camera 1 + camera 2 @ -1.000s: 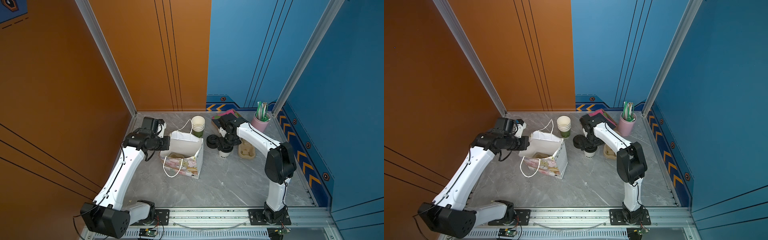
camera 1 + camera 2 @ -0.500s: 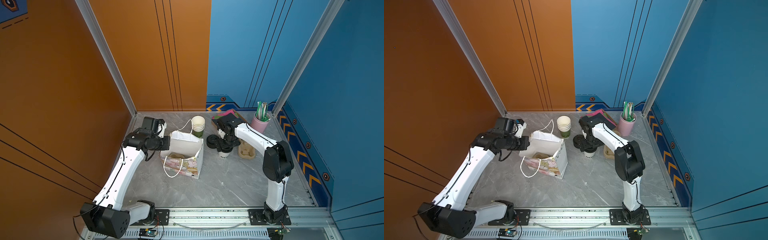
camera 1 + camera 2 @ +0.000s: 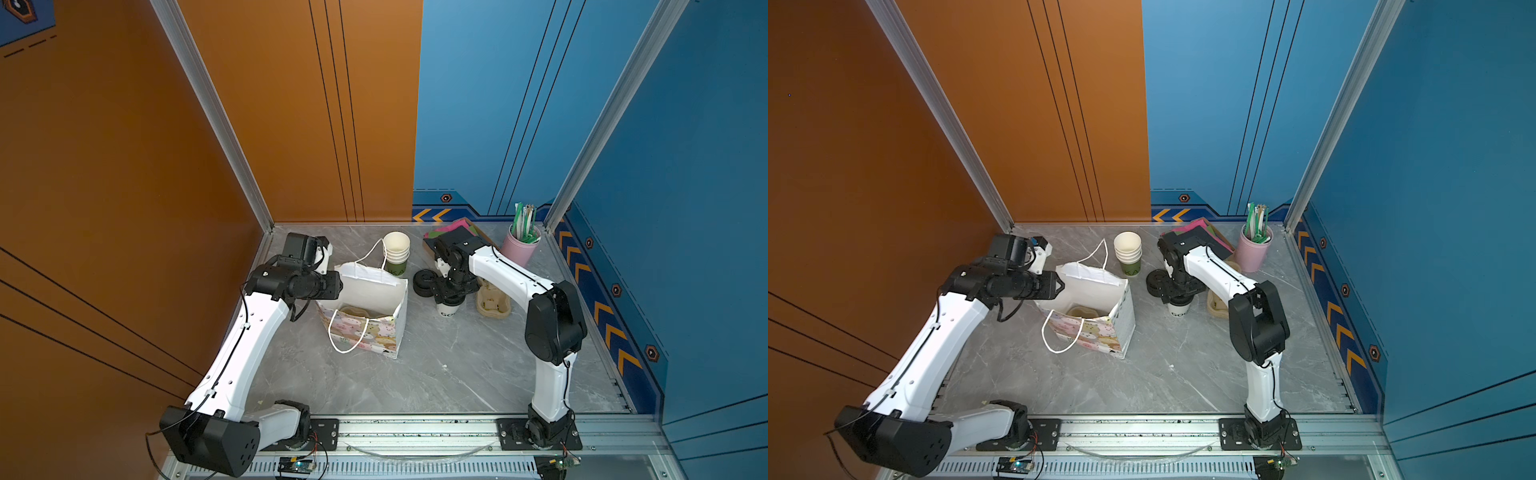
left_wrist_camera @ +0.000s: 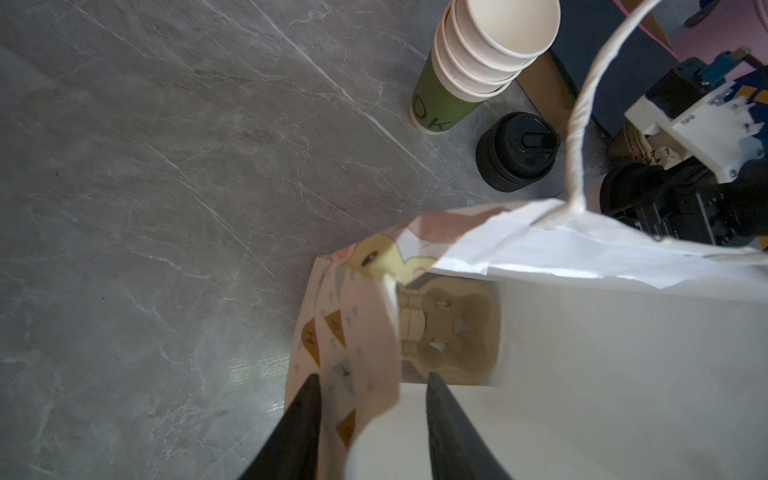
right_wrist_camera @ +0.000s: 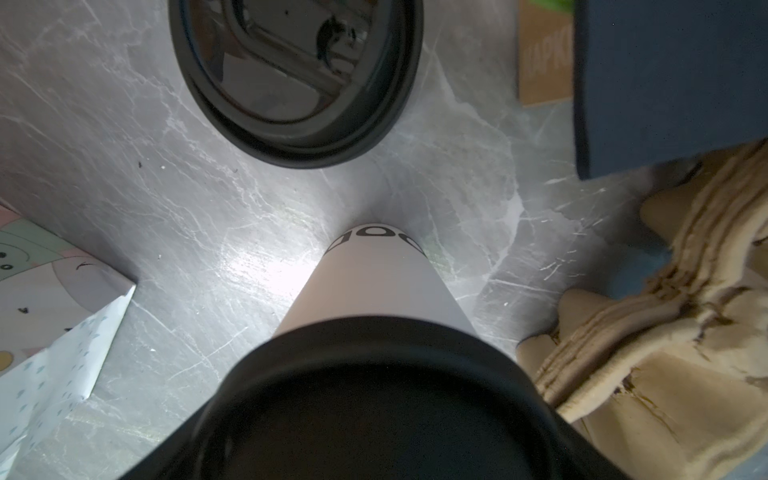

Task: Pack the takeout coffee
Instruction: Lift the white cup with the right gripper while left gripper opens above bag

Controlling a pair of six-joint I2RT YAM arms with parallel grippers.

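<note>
My left gripper's open fingers leave the bag's side loose; they should pinch its rim [image 4: 382, 409] to steady it before my right gripper lowers the coffee inside.
The takeout coffee [image 3: 448, 309] [image 3: 1179, 309], a white paper cup with a black lid, stands upright on the table to the right of the bag. My right gripper [image 3: 451, 291] [image 3: 1179, 291] hangs right over its lid. In the right wrist view the lid [image 5: 374, 407] fills the near edge and hides the fingers, with the white cup wall [image 5: 374, 282] below it. The paper bag [image 3: 365, 291] [image 3: 1096, 286] stands open. My left gripper [image 3: 338, 286] [image 4: 372, 376] is open at the bag's left rim, its two dark fingers on either side of the side wall.
A brown cup carrier [image 4: 453, 332] lies in the bag's bottom. A pile of loose black lids [image 3: 424, 281] [image 5: 295, 79] and a stack of lidless cups [image 3: 396, 253] stand behind the bag. More carriers [image 3: 492, 303], a pink cup of straws [image 3: 520, 249] and coloured napkins [image 3: 453, 228] sit at the back right.
My left gripper's fingers have parted at the bag's rim, where they were shut a second ago. The right arm's elbow has swung a little left, with its gripper still over the cup.
</note>
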